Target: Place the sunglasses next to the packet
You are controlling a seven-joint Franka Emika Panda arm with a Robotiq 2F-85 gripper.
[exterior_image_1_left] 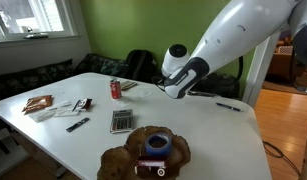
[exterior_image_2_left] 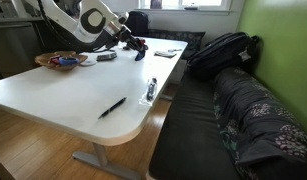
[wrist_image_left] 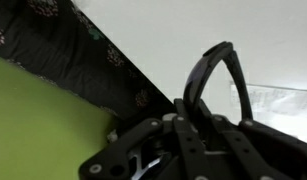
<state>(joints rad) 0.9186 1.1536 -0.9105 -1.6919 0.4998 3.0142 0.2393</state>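
Observation:
Next, my gripper takes the black sunglasses to the far edge of the white table. It will put them down beside the dark packet (exterior_image_1_left: 179, 92) there.
My gripper (exterior_image_1_left: 175, 88) hangs over the far side of the white table (exterior_image_1_left: 193, 130) and is shut on the black sunglasses (exterior_image_1_left: 169, 92). In the wrist view their thin curved arms (wrist_image_left: 192, 78) stick out past the fingers (wrist_image_left: 208, 118). In an exterior view the gripper (exterior_image_2_left: 131, 40) holds the dark sunglasses (exterior_image_2_left: 139, 46) just above the tabletop. A pale flat packet (exterior_image_1_left: 129, 86) lies beside a red can (exterior_image_1_left: 116, 89); it also shows in an exterior view (exterior_image_2_left: 168, 52). A clear packet edge (wrist_image_left: 283, 100) shows at the right of the wrist view. A blue lens shows below the gripper in the second exterior view.
A calculator (exterior_image_1_left: 121, 120), a brown packet (exterior_image_1_left: 38, 103), a white wrapper (exterior_image_1_left: 81, 105) and a dark stick (exterior_image_1_left: 77, 124) lie on the table. A brown bowl with blue tape (exterior_image_1_left: 153, 150) sits at the near edge. A pen (exterior_image_2_left: 113, 106) and a marker (exterior_image_2_left: 151, 89) lie nearby. A dark couch (exterior_image_2_left: 233, 110) flanks the table.

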